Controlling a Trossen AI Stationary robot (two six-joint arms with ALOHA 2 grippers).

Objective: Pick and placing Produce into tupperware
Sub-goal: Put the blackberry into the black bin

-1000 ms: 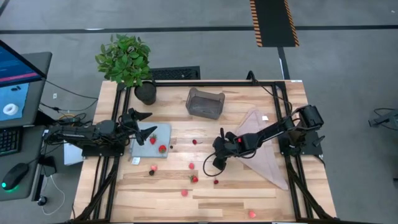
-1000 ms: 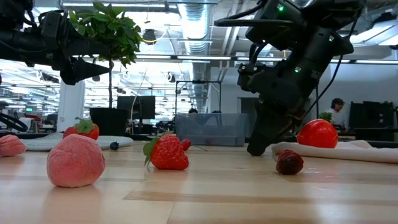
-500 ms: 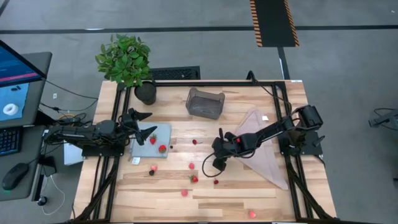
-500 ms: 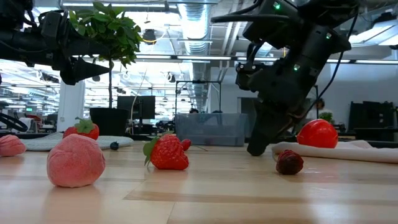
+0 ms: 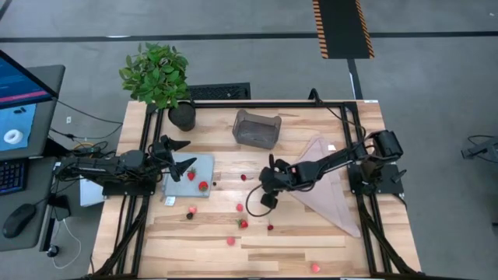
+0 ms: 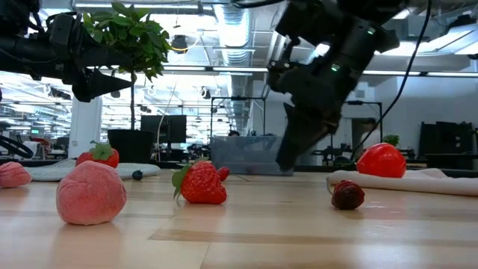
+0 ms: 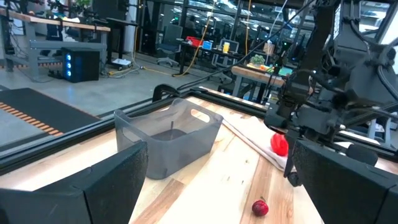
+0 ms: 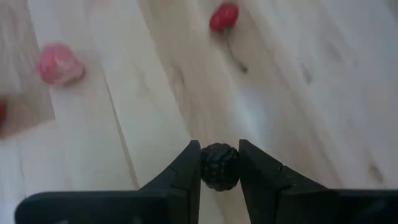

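My right gripper has the blackberry to place. I will set it down around the middle of the grey tupperware's bottom (image 5: 256, 134).
My right gripper (image 5: 267, 200) hangs over the middle of the table, shut on a dark blackberry (image 8: 219, 165). Red and pink produce pieces lie scattered on the wood near it (image 5: 240, 207) (image 5: 243, 224), and two strawberries (image 5: 203, 186) lie on the mat. A dark berry (image 6: 347, 194) sits on the table, and the large red round one (image 6: 382, 161) rests on the cloth. The grey tupperware (image 5: 257, 128) stands toward the far edge. My left gripper (image 5: 180, 155) waits open above the mat at the table's left. My right gripper pinches the blackberry by its two sides (image 8: 211, 169) between the two fingers (image 8: 186, 174), at their free ends. The fingers point down from above, slanting toward the table's left. In the low view the fingertips (image 6: 287, 161) stand just off the wood, so the berry is lifted clear.
A pale blue-grey mat (image 5: 191, 165) lies at the left. A beige cloth (image 5: 331, 190) is spread under the right arm. A potted plant (image 5: 159, 78) stands at the far left corner. Black frame rails run along the table's edges.
My right gripper has moved toward the table's left and a little toward its far edge. It has also risen slightly off the wood. The loose pieces on the table have stayed where they were.
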